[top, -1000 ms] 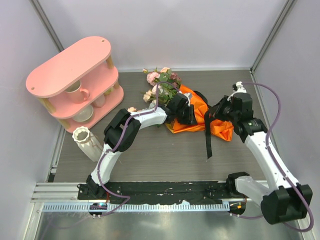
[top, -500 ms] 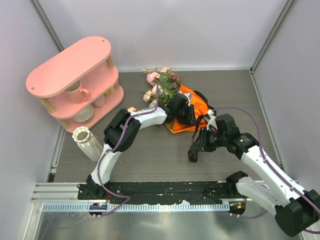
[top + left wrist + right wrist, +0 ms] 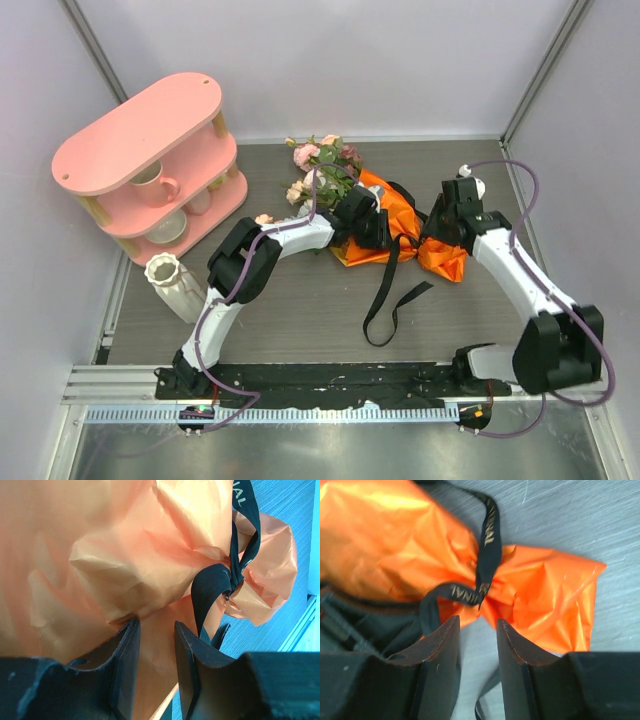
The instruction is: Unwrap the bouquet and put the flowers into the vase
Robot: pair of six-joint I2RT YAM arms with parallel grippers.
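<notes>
Next, my right gripper reaches in and grips the black ribbon at its knot [image 3: 483, 586], because the ribbon still ties the orange sheet's neck beyond its open fingers.
The bouquet [image 3: 400, 222] lies at the table's middle back, its orange sheet [image 3: 125, 555] crumpled and the pink and cream flowers [image 3: 322, 170] sticking out to the upper left. My left gripper [image 3: 375, 228] [image 3: 156, 624] is open over the orange sheet, which fills the gap between its fingers. The black ribbon [image 3: 385, 295] [image 3: 487, 555] still crosses the sheet's pinched neck and trails loose over the table toward the near edge. My right gripper [image 3: 440, 225] [image 3: 477, 621] hovers open just before that neck, with bare table between its fingers. The ribbed cream vase [image 3: 175, 283] stands at the near left.
A pink three-tier shelf [image 3: 150, 160] with white mugs [image 3: 150, 185] stands at the back left, just behind the vase. Grey walls close in the table on three sides. A black rail [image 3: 330, 378] runs along the near edge.
My right gripper pulled the ribbon toward the near edge, let it go, and swung back to the sheet's right end, now open. The ribbon lies slack. The left arm held still.
</notes>
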